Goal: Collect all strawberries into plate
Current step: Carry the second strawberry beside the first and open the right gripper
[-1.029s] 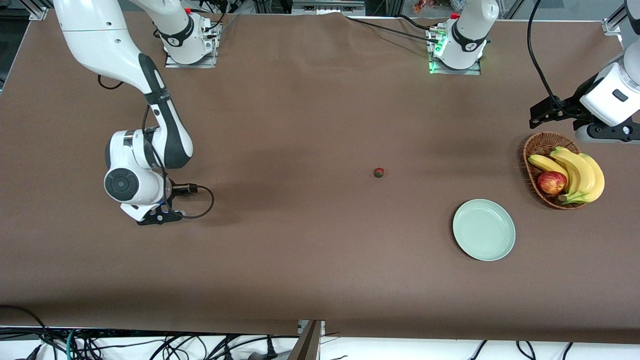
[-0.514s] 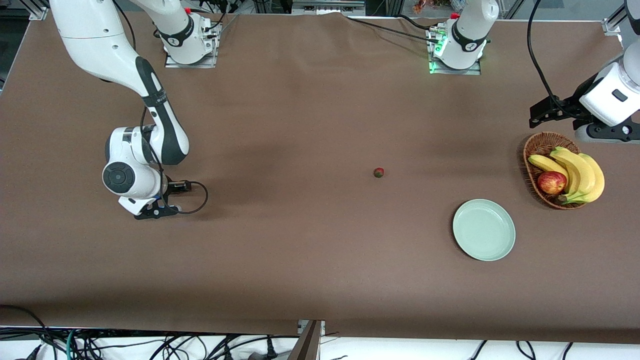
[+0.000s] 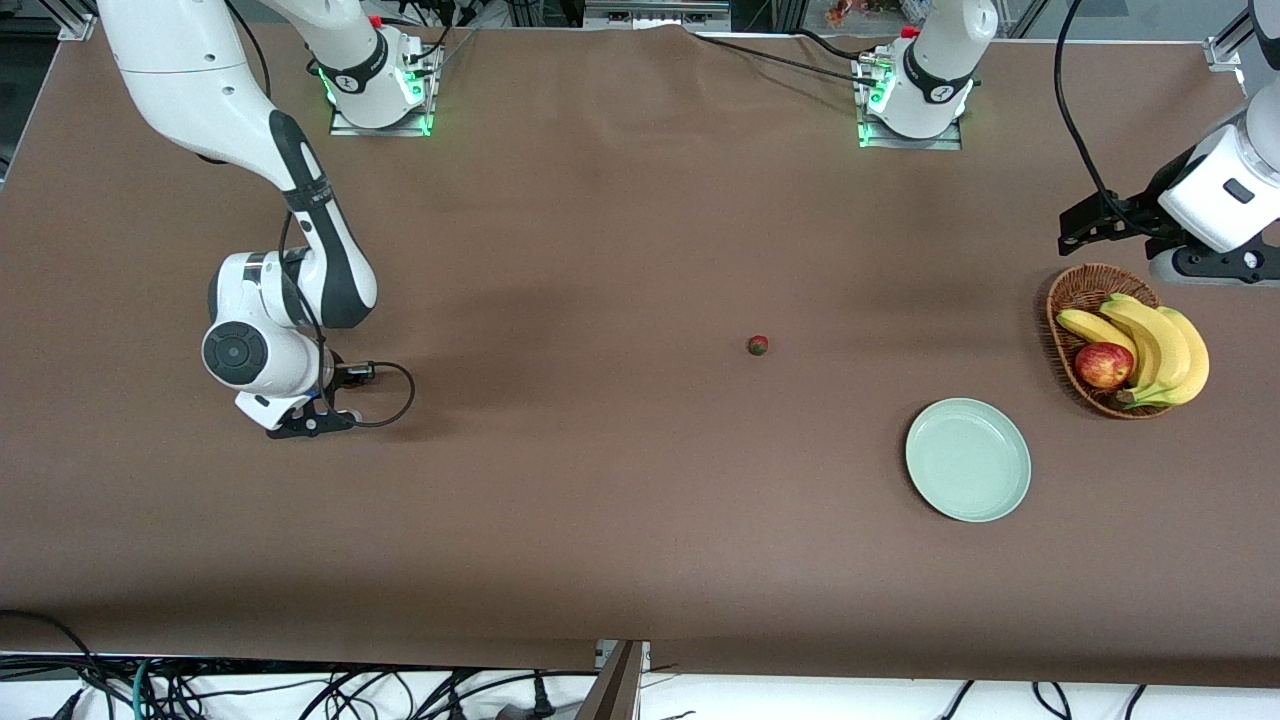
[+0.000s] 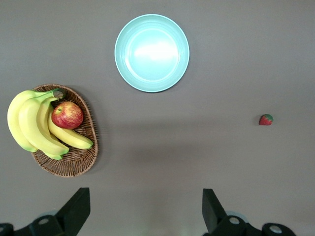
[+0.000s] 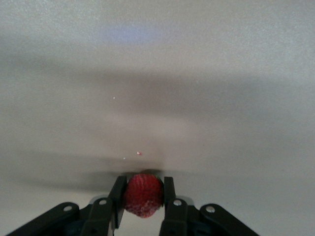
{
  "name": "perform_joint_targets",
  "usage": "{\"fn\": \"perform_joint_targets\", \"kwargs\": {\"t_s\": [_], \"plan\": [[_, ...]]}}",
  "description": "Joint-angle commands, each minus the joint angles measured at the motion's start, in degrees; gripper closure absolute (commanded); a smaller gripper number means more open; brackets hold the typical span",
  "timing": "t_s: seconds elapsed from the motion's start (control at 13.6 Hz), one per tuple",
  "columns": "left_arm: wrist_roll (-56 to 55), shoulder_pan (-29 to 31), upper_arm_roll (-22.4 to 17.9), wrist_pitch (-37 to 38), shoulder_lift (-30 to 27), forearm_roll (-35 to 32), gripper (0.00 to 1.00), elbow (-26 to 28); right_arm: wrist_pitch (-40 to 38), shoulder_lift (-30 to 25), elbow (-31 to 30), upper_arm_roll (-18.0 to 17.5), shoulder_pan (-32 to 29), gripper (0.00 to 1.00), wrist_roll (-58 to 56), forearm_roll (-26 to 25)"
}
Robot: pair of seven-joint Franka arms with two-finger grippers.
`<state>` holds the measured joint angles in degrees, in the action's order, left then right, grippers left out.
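Observation:
My right gripper needs to release the red strawberry on the bare table (image 3: 745,374) close beside the first strawberry, toward the front camera. The red strawberry is held low over the table now.
My right gripper (image 5: 142,195) is shut on a red strawberry (image 5: 142,194) and holds it low over the table at the right arm's end; in the front view the gripper (image 3: 300,422) hides the berry. A second strawberry (image 3: 758,345) lies alone near the table's middle and also shows in the left wrist view (image 4: 266,119). No third strawberry is in view. The mint-green plate (image 3: 968,460) holds nothing and is nearer the front camera than that berry; it also shows in the left wrist view (image 4: 151,52). My left gripper (image 4: 145,196) is open and empty, high over the table, and waits.
A brown wicker basket (image 3: 1062,300) with bananas (image 3: 1165,350) and a red-yellow apple (image 3: 1103,365) stands at the left arm's end, beside the plate. A black cable (image 3: 400,395) loops from the right wrist. The left arm (image 3: 1215,190) hangs above the basket.
My right gripper has shifted a little toward the right arm's end of the table with the strawberry in it. The left arm has not moved.

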<state>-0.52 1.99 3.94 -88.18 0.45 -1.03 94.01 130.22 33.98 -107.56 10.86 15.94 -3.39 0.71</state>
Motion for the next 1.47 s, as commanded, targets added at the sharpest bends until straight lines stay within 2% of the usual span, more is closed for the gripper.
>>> {"fn": "perform_joint_targets", "kwargs": {"t_s": [0.0, 0.22, 0.37, 0.51, 0.66, 0.81, 0.96, 1.1, 1.25, 1.32, 1.4], "plan": [[-0.01, 0.12, -0.07, 0.82, -0.02, 1.47, 0.00, -0.58, 1.44, -1.99, -1.00, -0.66, -0.29, 0.98, -0.40, 0.69], [-0.01, 0.12, -0.07, 0.73, -0.02, 1.47, 0.00, -0.58, 1.18, -1.64, 3.92, -5.56, 0.06, 0.98, 5.63, 0.69], [-0.09, 0.12, 0.02, 0.81, -0.02, 1.47, 0.00, -0.67, 1.27, 0.72, 8.13, -10.13, 2.42, 0.98, 18.52, 0.61], [-0.09, 0.12, -0.07, 0.82, -0.02, 1.47, 0.00, -0.67, 1.36, 4.67, 13.83, -12.95, 7.24, 0.97, 32.93, -0.09], [-0.01, 0.12, -0.07, 0.81, -0.02, 1.47, 0.00, -0.67, 1.53, 10.29, 22.95, -14.81, 12.25, 0.96, 45.25, 0.08], [-0.18, 0.03, -0.07, 0.82, -0.02, 1.47, 0.00, -0.67, 3.80, 16.09, 31.75, -15.61, 17.44, 0.96, 54.32, -0.01], [-0.09, -0.06, -0.07, 0.82, -0.02, 1.47, 0.00, -0.67, 10.90, 22.06, 38.97, -15.61, 22.89, 0.96, 61.45, -0.19], [-0.09, -0.05, 0.02, 0.82, -0.02, 1.47, 0.00, -0.67, 16.80, 26.56, 43.64, -15.52, 26.50, 0.96, 64.63, -0.27], [0.17, 0.12, -0.07, 0.82, -0.02, 1.47, 0.00, -0.67, 23.56, 29.46, 45.67, -15.34, 29.49, 0.96, 66.83, -0.36], [0.26, 0.12, -0.07, 0.82, -0.02, 1.47, 0.00, -0.67, 26.38, 30.52, 45.77, -14.99, 30.81, 0.91, 68.50, -0.45], [0.17, 0.12, -0.07, 0.82, -0.02, 1.47, 0.00, -0.67, 26.75, 30.71, 45.77, -14.99, 31.43, 0.56, 68.95, -0.45]]}}
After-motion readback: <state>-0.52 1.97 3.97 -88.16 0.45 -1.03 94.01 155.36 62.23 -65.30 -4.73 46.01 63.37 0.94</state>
